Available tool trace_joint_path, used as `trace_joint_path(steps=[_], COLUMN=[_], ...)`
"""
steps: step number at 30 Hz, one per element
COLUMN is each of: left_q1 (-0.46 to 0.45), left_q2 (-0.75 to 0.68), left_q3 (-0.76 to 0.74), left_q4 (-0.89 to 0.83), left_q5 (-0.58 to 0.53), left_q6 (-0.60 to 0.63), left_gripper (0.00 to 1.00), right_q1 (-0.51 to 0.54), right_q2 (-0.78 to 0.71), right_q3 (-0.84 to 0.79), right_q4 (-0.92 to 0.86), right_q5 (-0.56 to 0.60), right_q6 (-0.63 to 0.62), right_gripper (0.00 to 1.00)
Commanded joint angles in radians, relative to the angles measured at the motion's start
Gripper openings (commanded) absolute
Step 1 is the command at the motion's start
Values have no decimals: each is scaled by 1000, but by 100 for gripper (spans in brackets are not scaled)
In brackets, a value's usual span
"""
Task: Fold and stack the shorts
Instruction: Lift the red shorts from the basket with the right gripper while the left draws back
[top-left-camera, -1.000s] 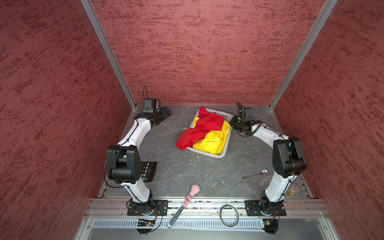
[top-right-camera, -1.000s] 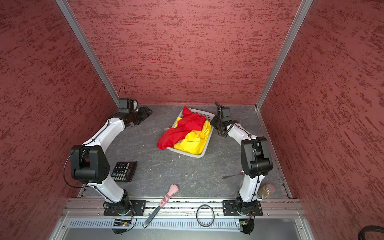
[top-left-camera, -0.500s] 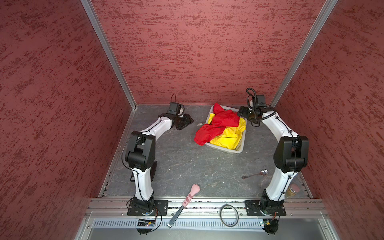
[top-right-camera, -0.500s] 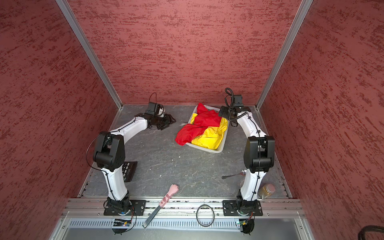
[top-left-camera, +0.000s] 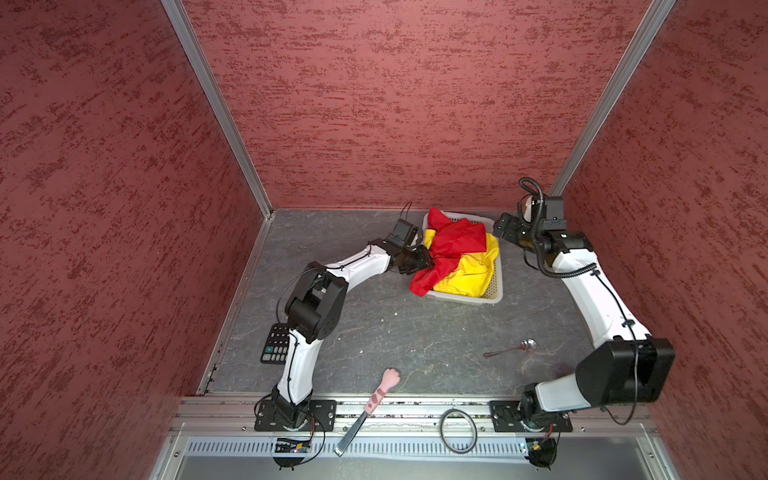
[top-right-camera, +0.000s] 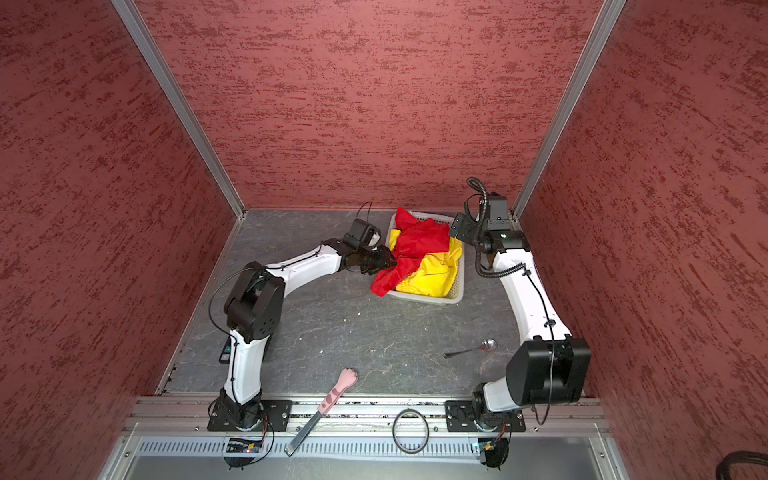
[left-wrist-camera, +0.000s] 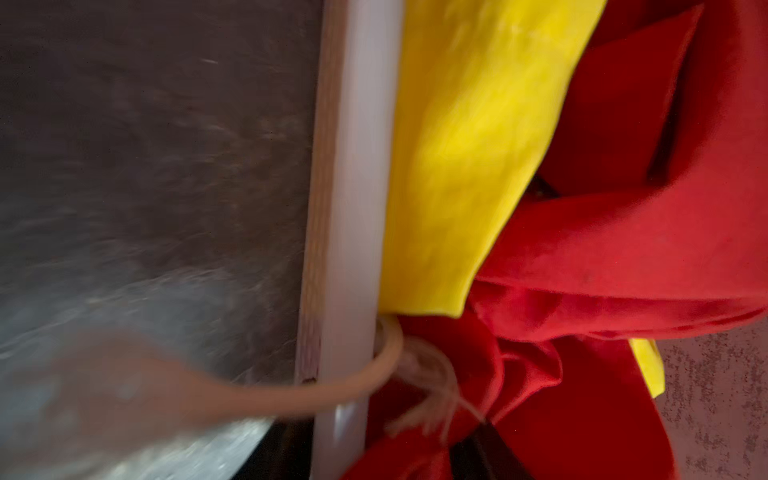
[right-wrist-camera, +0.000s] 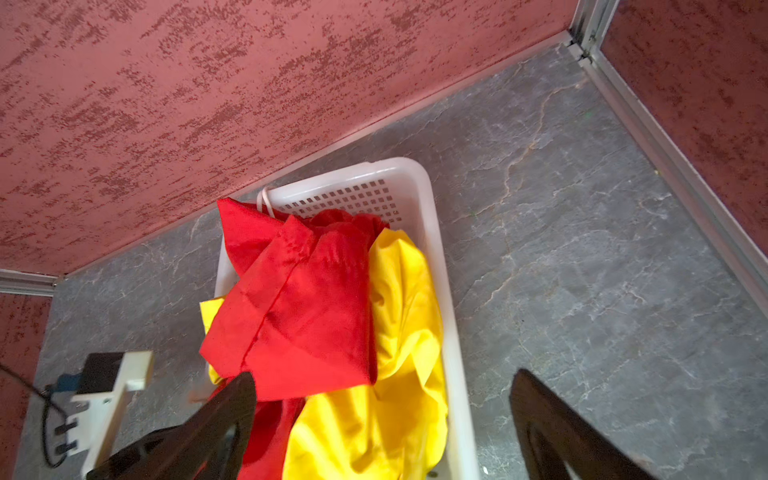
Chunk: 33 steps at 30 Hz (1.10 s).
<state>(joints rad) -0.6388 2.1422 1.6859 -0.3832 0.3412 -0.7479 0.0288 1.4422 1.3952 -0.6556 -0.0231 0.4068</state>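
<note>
Next, I close my right gripper on the middle of the red shorts (top-left-camera: 461, 238) (right-wrist-camera: 310, 308), which are lying on the yellow shorts in the white basket.
The red shorts (top-left-camera: 457, 241) lie crumpled on top of the yellow shorts (top-left-camera: 469, 270) in a white basket (top-left-camera: 496, 286) at the back. One red leg hangs over the basket's near left corner. My left gripper (top-left-camera: 428, 259) is at the basket's left rim. In the blurred left wrist view its dark fingers stand apart around the rim (left-wrist-camera: 353, 208), red cloth (left-wrist-camera: 623, 249) and a whitish drawstring (left-wrist-camera: 436, 382). My right gripper (top-left-camera: 505, 226) hovers wide open above the basket's far right corner, holding nothing. In its wrist view the fingers (right-wrist-camera: 232, 415) straddle the right rim (right-wrist-camera: 449, 332).
A calculator (top-left-camera: 276, 345) lies by the left arm's base. A spoon (top-left-camera: 511, 349) lies on the right. A pink-handled knife (top-left-camera: 374, 399) and a black ring (top-left-camera: 457, 430) lie at the front edge. Red walls close in the back and both sides.
The right gripper, shut at the basket's right rim, drew the basket rightward, then opened and lifted off. The left arm swung right from the back-left corner to the basket, its jaws narrowing.
</note>
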Motion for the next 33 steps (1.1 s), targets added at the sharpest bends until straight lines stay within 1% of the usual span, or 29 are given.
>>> trace_joint_path(steps=[1, 3, 6, 7, 9, 11, 13, 20, 22, 23, 24, 25, 26, 27, 29, 30, 33], left_q1=[-75, -116, -159, -164, -163, -150, -120, 28, 64, 77, 90, 98, 105, 110, 117, 120, 127], left_q2=[83, 151, 253, 271, 267, 224, 151, -79, -130, -148, -164, -173, -182, -189, -201, -208, -223], left_q3=[171, 294, 485, 531, 550, 494, 378, -42, -138, -170, -198, -215, -228, -236, -247, -250, -247], left_q4=[-4, -30, -93, -123, -159, -168, -139, 8, 38, 45, 50, 48, 44, 40, 41, 41, 40], left_q5=[36, 54, 113, 120, 120, 100, 83, 78, 72, 70, 68, 66, 65, 65, 65, 64, 61], left_q6=[-11, -14, 6, 24, 65, 102, 115, 43, 28, 27, 26, 27, 28, 30, 31, 30, 32], left_gripper=[50, 51, 53, 54, 57, 61, 62, 63, 63, 63, 63, 63, 63, 63, 63, 63, 63], right_q1=[-7, -9, -11, -10, -10, -11, -10, -16, -24, -27, -31, -36, -41, -43, -45, -46, -45], right_q2=[-33, -39, -17, -2, 40, 84, 136, 320, 354, 366, 377, 384, 389, 390, 386, 378, 338], right_q3=[-49, -69, -83, -80, -66, -41, -11, 103, 115, 118, 123, 130, 140, 156, 209, 245, 355], right_q4=[-5, 8, 22, 21, 24, 30, 38, 58, 94, 112, 128, 139, 147, 149, 123, 108, 69], right_q5=[41, 47, 50, 49, 56, 63, 90, 264, 280, 284, 281, 272, 264, 263, 274, 280, 284], right_q6=[15, 29, 46, 50, 52, 52, 54, 57, 52, 51, 48, 46, 42, 36, 28, 22, 9], right_gripper=[97, 97, 97, 97, 98, 98, 98, 98, 94, 89, 82, 66, 43, 24, 6, 0, 0])
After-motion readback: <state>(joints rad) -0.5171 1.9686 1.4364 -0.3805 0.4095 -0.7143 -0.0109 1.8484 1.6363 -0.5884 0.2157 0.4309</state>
